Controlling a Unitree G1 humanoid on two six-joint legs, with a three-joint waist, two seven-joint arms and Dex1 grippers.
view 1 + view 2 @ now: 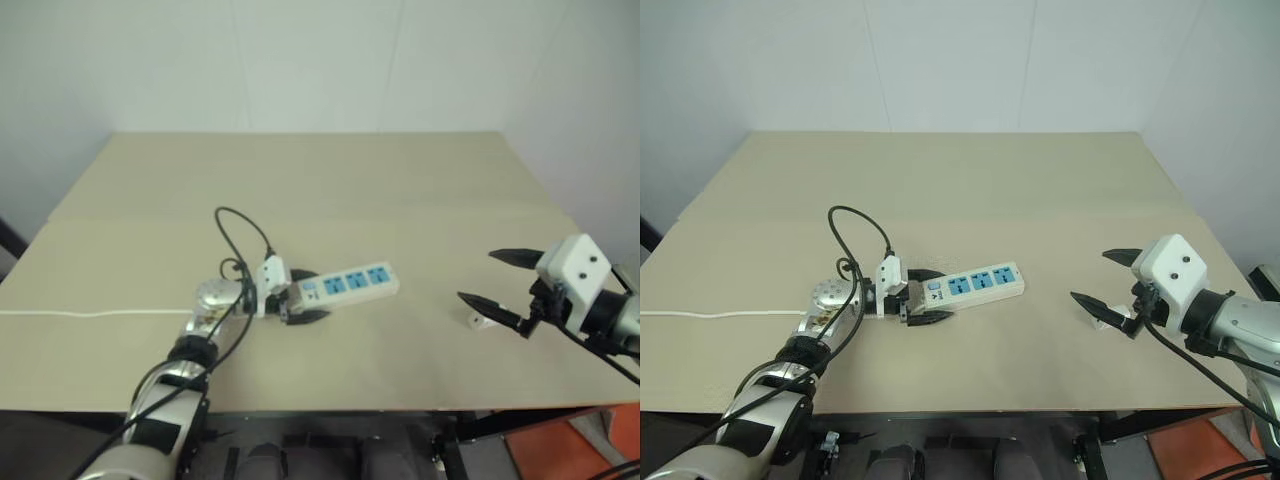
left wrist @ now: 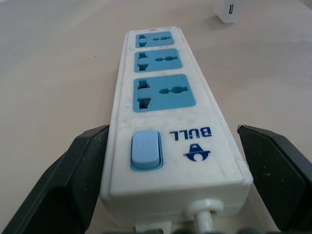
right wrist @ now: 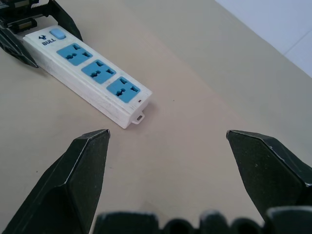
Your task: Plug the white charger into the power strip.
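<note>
The robot's right gripper needs to next move down to the white charger and close on the charger's sides [image 1: 481, 320], with the charger's small port between its fingers.
The power strip [image 1: 345, 283] lies flat near the table's middle, its three blue sockets facing up and its blue switch [image 2: 145, 149] at the near end. My left gripper [image 1: 302, 297] is open, one black finger on each side of the strip's switch end, level with the table. The white charger [image 1: 480, 321] sits on the table to the right, just below the lower finger of my right gripper [image 1: 482, 278]. That gripper is open with nothing in it and hovers above the table, pointing toward the strip [image 3: 92, 73]. The charger [image 2: 228, 9] also shows beyond the strip's far end.
The strip's thin white cord [image 1: 90, 313] runs left across the beige table [image 1: 320, 180] to its left edge. A pale wall stands behind the table. The front edge [image 1: 330, 408] is close under both arms.
</note>
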